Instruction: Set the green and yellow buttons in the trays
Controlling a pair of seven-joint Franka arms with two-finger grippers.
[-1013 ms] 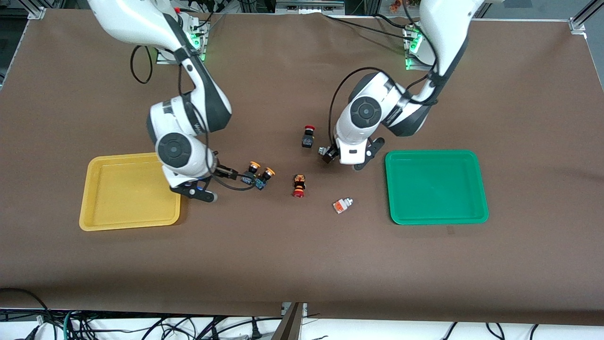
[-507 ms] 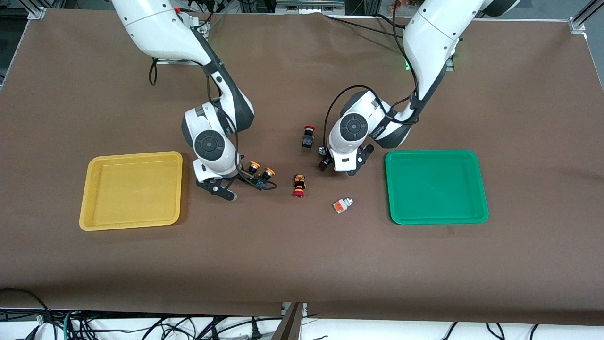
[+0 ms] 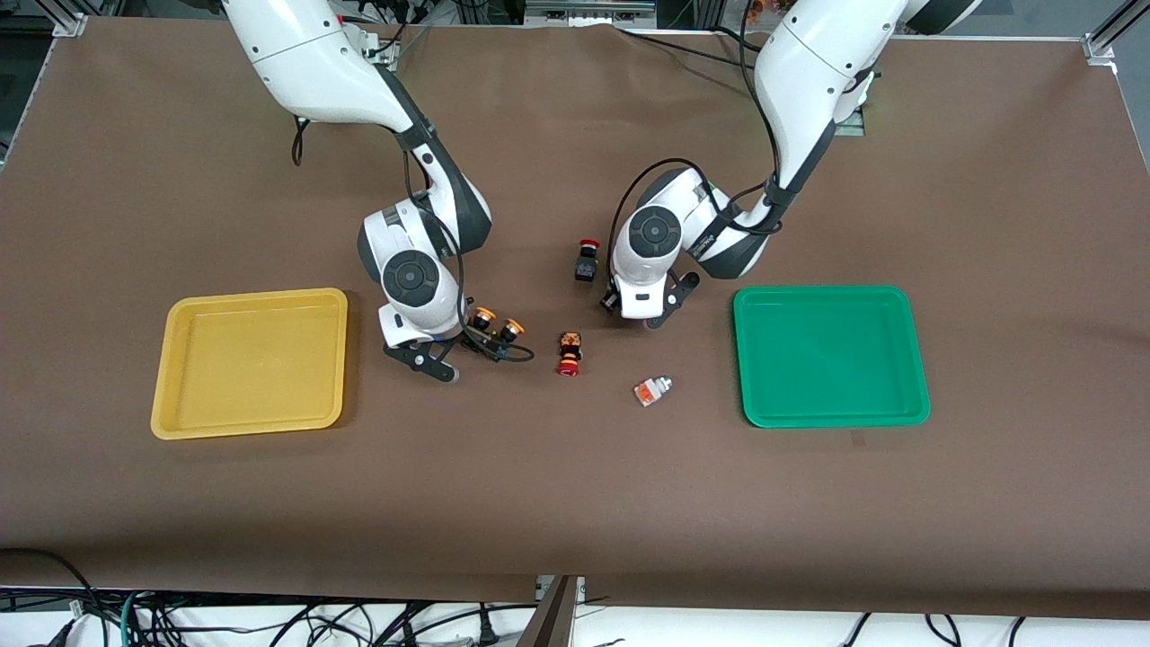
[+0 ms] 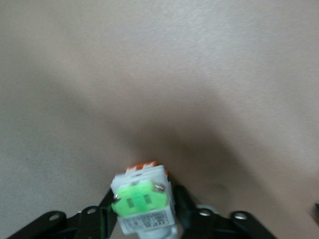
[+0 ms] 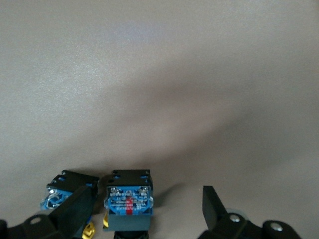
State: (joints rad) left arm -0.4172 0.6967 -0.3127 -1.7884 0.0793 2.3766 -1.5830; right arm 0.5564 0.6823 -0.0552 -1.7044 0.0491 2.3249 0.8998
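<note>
The robot's left gripper should release the green-block button inside the green tray (image 3: 788, 360), toward the tray's side nearer the orange-block button.
My right gripper (image 3: 479, 340) is open and low at two yellow-capped buttons (image 3: 485, 316) (image 3: 510, 328) with black-blue bodies. In the right wrist view my right gripper (image 5: 145, 195) has one blue body (image 5: 127, 203) between its fingers, and the other body (image 5: 64, 189) lies just outside one finger (image 5: 75, 211). My left gripper (image 3: 614, 302) is shut on a silvery-white button with a green block (image 4: 142, 201), over the table beside the green tray (image 3: 831, 290). A silvery-white button with an orange block (image 3: 652, 389) lies nearer the front camera. The yellow tray (image 3: 250, 296) is empty.
A red-capped button (image 3: 586, 261) with a dark body stands next to my left hand. Another red-capped button (image 3: 568, 352) lies between the yellow buttons and the orange-block button. Brown table cover lies all round.
My right arm came down to the yellow buttons, and its open fingers now straddle one. My left gripper shifted a little toward the right arm's end, still holding its button.
</note>
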